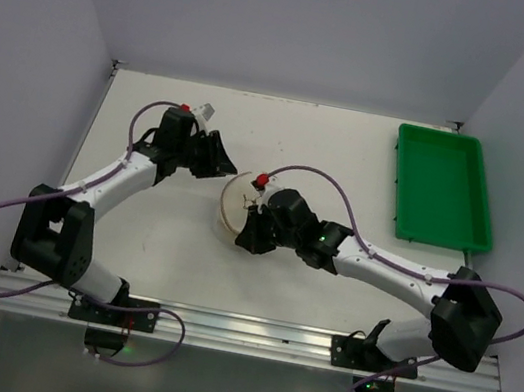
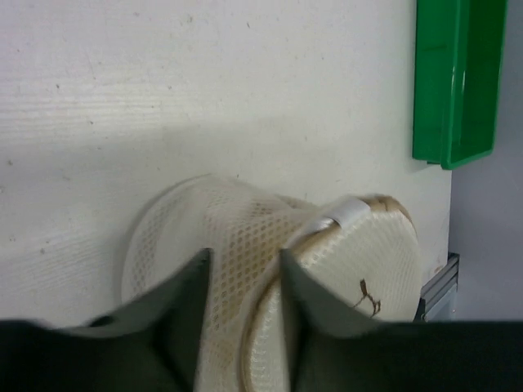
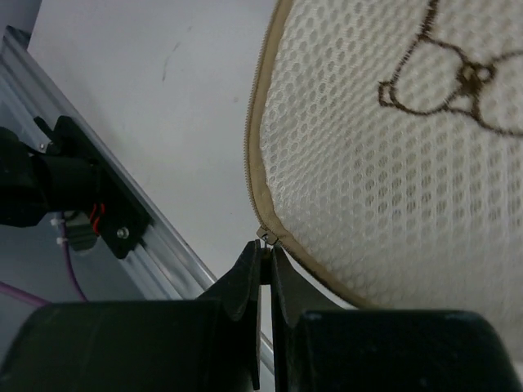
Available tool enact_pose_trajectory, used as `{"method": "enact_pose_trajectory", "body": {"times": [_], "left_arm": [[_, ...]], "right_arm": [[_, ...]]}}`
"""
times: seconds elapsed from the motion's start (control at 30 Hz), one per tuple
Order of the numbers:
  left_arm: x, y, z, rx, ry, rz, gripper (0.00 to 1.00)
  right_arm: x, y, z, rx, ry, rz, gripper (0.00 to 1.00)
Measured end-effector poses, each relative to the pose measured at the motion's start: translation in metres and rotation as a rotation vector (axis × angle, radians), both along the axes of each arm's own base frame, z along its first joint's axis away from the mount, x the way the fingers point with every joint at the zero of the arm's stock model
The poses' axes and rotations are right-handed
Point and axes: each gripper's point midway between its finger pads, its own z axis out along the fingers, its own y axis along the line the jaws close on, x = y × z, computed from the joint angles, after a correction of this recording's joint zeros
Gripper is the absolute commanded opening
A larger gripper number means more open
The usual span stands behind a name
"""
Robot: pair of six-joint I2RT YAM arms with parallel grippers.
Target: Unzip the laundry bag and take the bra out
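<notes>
The zipper pull is at the laundry bag's near side, so the robot's open left gripper should come in from the left side and pinch the zipper band (image 1: 222, 211) behind the zipper pull.
The laundry bag (image 1: 231, 207) is a cream mesh pouch standing on its edge at the table's middle, between my two grippers. In the right wrist view its tan zipper band runs down the left edge of the laundry bag (image 3: 392, 180) to the small metal zipper pull (image 3: 266, 235). My right gripper (image 3: 266, 247) is shut on that pull, low at the near side of the pouch (image 1: 251, 227). My left gripper (image 1: 222, 161) sits at the bag's far left. Its jaws (image 2: 243, 255) stand apart, with the mesh of the laundry bag (image 2: 359, 253) showing between them. The bra is hidden; only a faint yellow tint shows through the mesh.
A green plastic tray (image 1: 441, 187) lies at the back right of the table, also seen as the green tray (image 2: 453, 82) in the left wrist view. The aluminium rail (image 1: 238, 329) with the arm bases runs along the near edge. White walls close in the table.
</notes>
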Motion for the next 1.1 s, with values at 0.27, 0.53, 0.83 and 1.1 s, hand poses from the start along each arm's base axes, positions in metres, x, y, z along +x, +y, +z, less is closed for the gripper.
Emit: {"method": "enact_pose_trajectory", "body": {"times": [0.27, 0.53, 0.83, 1.1], "left_arm": [[-0.004, 0.020, 0.037, 0.003, -0.108, 0.118, 0.97], [-0.065, 0.036, 0.042, -0.078, -0.151, 0.200, 0.78], [-0.092, 0.008, -0.004, -0.112, 0.014, 0.156, 0.23], [-0.092, -0.001, 0.005, -0.149, -0.004, 0.131, 0.00]], "right_arm": [[0.014, 0.044, 0.004, 0.060, 0.029, -0.044, 0.00], [0.037, 0.063, 0.032, 0.141, -0.034, -0.104, 0.00], [0.038, 0.064, 0.020, 0.118, -0.016, -0.112, 0.00], [0.033, 0.044, 0.015, 0.099, -0.059, -0.130, 0.00]]}}
